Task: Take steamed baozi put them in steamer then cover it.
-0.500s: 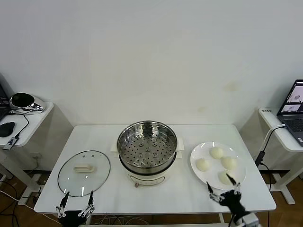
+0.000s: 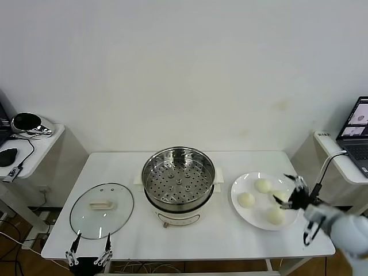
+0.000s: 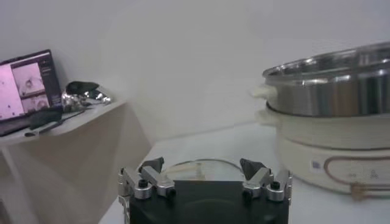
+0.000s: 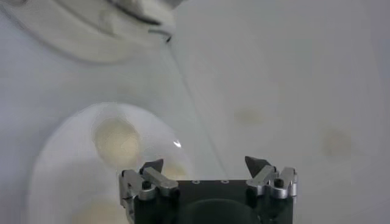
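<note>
The robot's right gripper needs to next close on the sides of the baozi (image 2: 263,185) (image 4: 175,170) at the back of the white plate, nearest the wall.
The steamer (image 2: 178,183) stands open at mid-table, its perforated tray empty. The cover (image 2: 102,202) lies flat to its left. Several baozi lie on a white plate (image 2: 255,217) on the right: one at the back (image 2: 263,186), one on the left (image 2: 246,199), one at the front (image 2: 275,216); another is partly hidden behind my right gripper (image 2: 287,191). That gripper hovers open and empty over the plate's right side. In the right wrist view my right gripper (image 4: 204,164) is above the plate (image 4: 61,164), with the baozi (image 4: 116,139) off to its left. My left gripper (image 2: 89,254) is open at the front edge, just before the cover.
In the left wrist view my left gripper (image 3: 202,165) faces the cover (image 3: 198,169), with the steamer (image 3: 332,122) beside it. Side tables flank the table: one at left with a mouse and cable (image 2: 10,158), one at right with a laptop (image 2: 356,129).
My right gripper has risen from the table's front edge and moved right and back, to over the plate's right side. The left gripper has sunk slightly.
</note>
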Robot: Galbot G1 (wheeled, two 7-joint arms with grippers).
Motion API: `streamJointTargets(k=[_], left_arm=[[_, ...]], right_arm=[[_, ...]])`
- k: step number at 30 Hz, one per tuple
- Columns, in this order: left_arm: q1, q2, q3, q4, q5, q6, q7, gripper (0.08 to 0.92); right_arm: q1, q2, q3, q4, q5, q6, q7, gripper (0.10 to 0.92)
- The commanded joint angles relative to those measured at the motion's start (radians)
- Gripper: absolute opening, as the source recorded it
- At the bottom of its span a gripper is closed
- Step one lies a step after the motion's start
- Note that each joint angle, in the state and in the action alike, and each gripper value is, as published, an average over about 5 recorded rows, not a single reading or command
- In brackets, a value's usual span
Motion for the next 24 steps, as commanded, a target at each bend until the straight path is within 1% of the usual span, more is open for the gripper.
streamJointTargets(k=[1, 5, 11, 16, 20, 24], left_arm=[[0.0, 0.0, -0.003, 0.023, 0.054, -0.005, -0.017, 0.823], [-0.005, 0.006, -0.007, 0.024, 0.055, -0.006, -0.018, 0.823], [-0.012, 0.003, -0.017, 0.043, 0.07, -0.019, -0.031, 0.823], [-0.008, 0.003, -0.025, 0.043, 0.081, -0.026, -0.031, 0.823], [-0.003, 0.002, -0.03, 0.043, 0.087, -0.03, -0.03, 0.823], [0.0, -0.001, -0.032, 0.045, 0.092, -0.034, -0.031, 0.823]], right_arm=[[0.539, -0.138, -0.45, -0.263, -0.016, -0.042, -0.28, 0.823], [0.696, -0.078, -0.611, -0.384, -0.028, -0.004, -0.357, 0.823], [0.805, 0.05, -0.715, -0.534, -0.058, 0.048, -0.442, 0.823], [0.861, 0.162, -0.765, -0.667, -0.058, 0.08, -0.476, 0.823], [0.879, 0.231, -0.778, -0.73, -0.058, 0.086, -0.494, 0.823], [0.889, 0.279, -0.794, -0.787, -0.103, 0.101, -0.493, 0.823]])
